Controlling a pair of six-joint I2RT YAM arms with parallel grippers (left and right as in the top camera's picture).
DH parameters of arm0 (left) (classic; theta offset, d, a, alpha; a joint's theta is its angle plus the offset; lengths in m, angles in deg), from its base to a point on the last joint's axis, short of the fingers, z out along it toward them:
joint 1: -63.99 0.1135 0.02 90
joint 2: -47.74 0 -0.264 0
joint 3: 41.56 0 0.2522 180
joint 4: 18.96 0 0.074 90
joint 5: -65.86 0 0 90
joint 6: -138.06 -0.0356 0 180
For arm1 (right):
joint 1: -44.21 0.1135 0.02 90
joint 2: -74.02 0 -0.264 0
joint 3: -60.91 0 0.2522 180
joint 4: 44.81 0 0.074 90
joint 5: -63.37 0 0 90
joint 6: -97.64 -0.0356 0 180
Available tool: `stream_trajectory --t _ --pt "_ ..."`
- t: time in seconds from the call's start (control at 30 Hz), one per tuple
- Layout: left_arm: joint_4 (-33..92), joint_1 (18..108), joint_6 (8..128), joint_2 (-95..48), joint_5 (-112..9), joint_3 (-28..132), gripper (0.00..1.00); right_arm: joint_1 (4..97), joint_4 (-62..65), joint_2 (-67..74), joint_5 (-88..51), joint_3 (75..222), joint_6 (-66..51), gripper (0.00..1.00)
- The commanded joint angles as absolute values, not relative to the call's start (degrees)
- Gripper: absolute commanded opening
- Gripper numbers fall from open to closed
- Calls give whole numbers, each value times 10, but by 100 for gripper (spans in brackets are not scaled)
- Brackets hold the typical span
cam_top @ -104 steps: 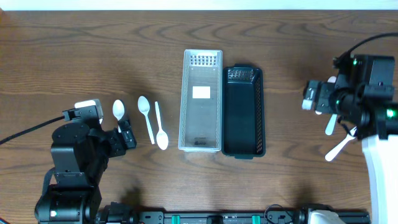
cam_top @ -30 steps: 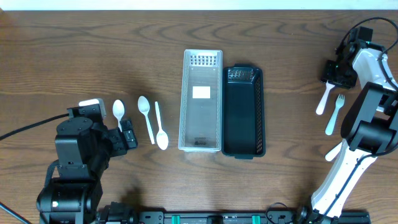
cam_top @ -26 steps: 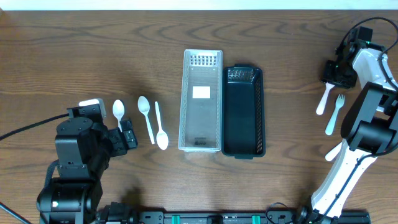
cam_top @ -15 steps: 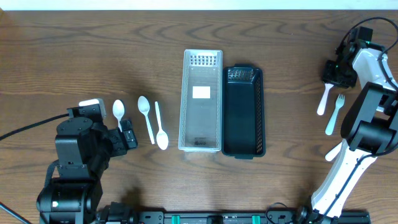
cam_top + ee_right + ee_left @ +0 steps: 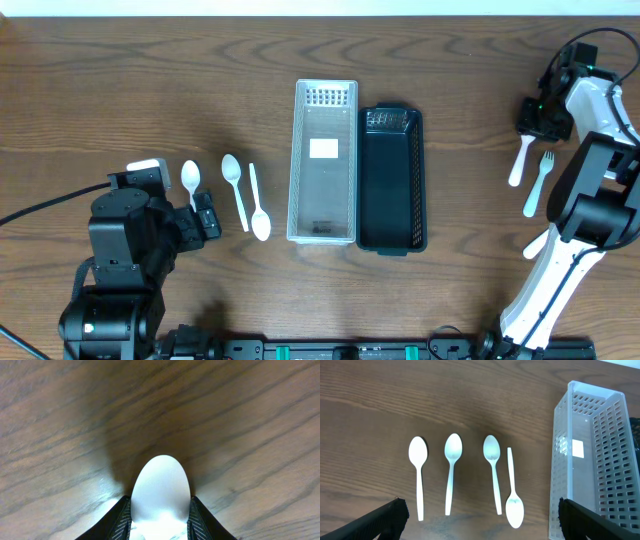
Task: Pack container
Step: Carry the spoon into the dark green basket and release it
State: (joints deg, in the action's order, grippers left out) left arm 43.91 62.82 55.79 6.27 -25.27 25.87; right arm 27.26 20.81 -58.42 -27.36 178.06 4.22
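Note:
Next, my right gripper lets go of the white spoon inside the black container (image 5: pixel 376 200), near its side next to the light grey container.
A light grey container (image 5: pixel 323 160) and a black container (image 5: pixel 392 180) stand side by side mid-table, both empty. Three white spoons (image 5: pixel 233 178) show to their left from overhead; the left wrist view shows several spoons (image 5: pixel 451 470) in a row beside the light grey container (image 5: pixel 587 460). My left gripper (image 5: pixel 205 215) hovers just in front of them, open (image 5: pixel 480 522), nothing between its fingers. At the far right my right gripper (image 5: pixel 533 130) is shut on a white utensil (image 5: pixel 517 165). In the right wrist view the utensil's rounded end (image 5: pixel 161 485) sits between the fingers of that gripper (image 5: pixel 160 510).
A light blue fork (image 5: pixel 540 185) lies just right of the gripped utensil. Another white utensil (image 5: pixel 540 242) pokes out from under the right arm (image 5: pixel 590 180). The left arm's base (image 5: pixel 120 260) fills the front left corner.
Since the oldest frame my right arm has swung up to the back right and lowered its gripper onto the utensil. Over the last second my right gripper has closed on the utensil.

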Motion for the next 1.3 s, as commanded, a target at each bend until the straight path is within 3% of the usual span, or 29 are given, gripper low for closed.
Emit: stream_trajectory --t 0.0,0.23,0.47,0.77,1.03,1.27 --pt "442 632 563 62 -252 267 98 298 220 -549 -267 1782 29 1" --pt "454 632 563 62 -252 267 98 372 258 -396 -268 1782 -1 1" --pt "471 632 563 62 -252 267 98 509 324 -277 -264 1782 -73 1" --pt "485 632 563 62 -252 267 98 659 333 -300 -267 1736 -167 1" --pt "488 632 563 62 -252 267 98 698 239 -335 -266 1586 -193 1" --pt "488 632 563 62 -252 267 98 701 176 -339 -266 1509 -193 18"
